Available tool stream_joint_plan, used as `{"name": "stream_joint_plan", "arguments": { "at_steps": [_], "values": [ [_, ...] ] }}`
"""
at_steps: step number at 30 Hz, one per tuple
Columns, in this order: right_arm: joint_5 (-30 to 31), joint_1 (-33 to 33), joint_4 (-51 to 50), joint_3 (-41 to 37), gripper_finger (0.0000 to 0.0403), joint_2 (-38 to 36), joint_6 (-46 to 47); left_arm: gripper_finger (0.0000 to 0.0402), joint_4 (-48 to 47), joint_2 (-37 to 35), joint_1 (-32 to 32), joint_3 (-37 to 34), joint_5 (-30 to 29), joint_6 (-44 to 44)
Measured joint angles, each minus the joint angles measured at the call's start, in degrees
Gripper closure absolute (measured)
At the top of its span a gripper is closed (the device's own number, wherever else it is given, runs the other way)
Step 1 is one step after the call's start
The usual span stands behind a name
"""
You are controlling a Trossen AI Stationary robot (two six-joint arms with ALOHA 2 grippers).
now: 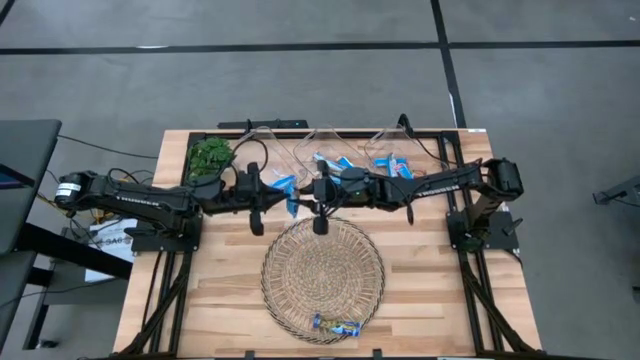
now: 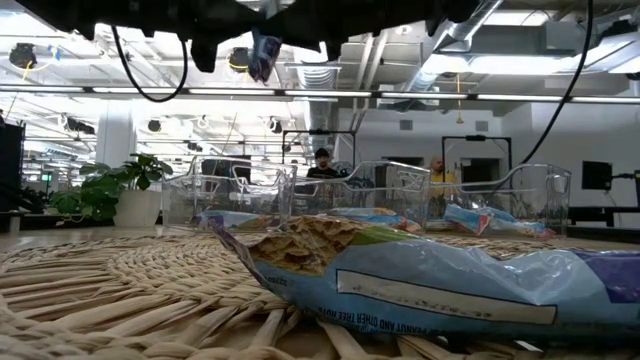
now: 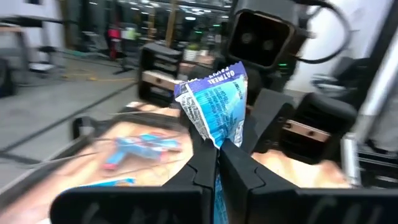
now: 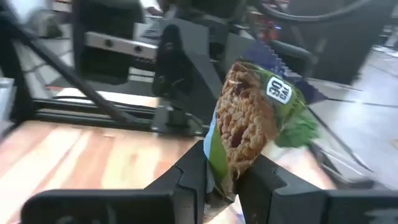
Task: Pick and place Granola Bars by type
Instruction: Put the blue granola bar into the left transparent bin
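Observation:
My left gripper is to release the blue-and-white bar behind the blue bar in the bin by the plant [image 1: 271, 166].
Both grippers meet above the table's middle, just beyond the far rim of the wicker tray [image 1: 322, 265]. My left gripper [image 3: 217, 158] is shut on a blue-and-white granola bar [image 3: 214, 102], which also shows in the high view [image 1: 290, 192]. My right gripper [image 4: 225, 180] faces it and has the same bar between its fingers, seen from its brownish and green side [image 4: 249, 118]. One more bar lies on the tray's near part; the low view shows it close up [image 2: 420, 275]. Other blue bars lie in the clear bins [image 1: 330, 160] [image 1: 392, 166]. My left gripper pinches the blue-and-white bar between its two fingers [image 3: 193, 168] by its lower end [image 3: 219, 140]. The bar is lifted clear and sticks out beyond the fingertips. My right gripper has the same bar between its fingers [image 4: 261, 174]. That is the same bar that my left gripper holds, standing out past the fingertips and slightly tilted.
Three clear plastic bins [image 1: 270, 150] [image 1: 335, 145] [image 1: 395, 145] stand along the table's far edge, and a green plant [image 1: 210, 156] is at the far left corner. Bare wood lies left and right of the tray. People stand in the room behind the table [image 2: 322, 160].

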Motion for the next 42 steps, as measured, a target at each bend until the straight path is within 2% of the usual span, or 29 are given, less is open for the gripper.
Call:
{"name": "stream_joint_plan", "arguments": {
  "at_steps": [6,13,16,19,27,34,42],
  "values": [
    [7.9,-2.0,-0.3,0.0,0.0311,0.0,0.0,0.04,-3.0,0.0,0.0,0.0,-13.4,2.6],
    [15.3,-5.0,-1.6,0.0,0.0239,0.0,3.3,0.0401,-7.2,0.0,1.0,0.0,-27.3,4.6],
    [16.8,-6.1,-2.9,0.0,0.0211,0.0,5.8,0.0401,-9.9,0.0,2.6,-0.1,-33.4,5.4],
    [16.8,-6.8,-3.9,0.0,0.0192,0.0,6.7,0.0401,-12.9,0.0,5.0,-0.1,-35.5,5.5],
    [16.6,-6.7,-4.3,0.0,0.0177,0.0,6.7,0.0401,-17.1,0.0,12.9,0.0,-34.1,5.6],
    [16.6,-6.6,-5.2,0.0,0.0182,0.0,7.6,0.0401,-22.6,2.5,20.7,-0.1,-19.5,3.8],
    [16.6,-5.6,-5.3,0.0,0.0182,0.0,7.6,0.0401,-20.8,15.3,25.4,-0.1,-12.2,4.8]
  ]
}}
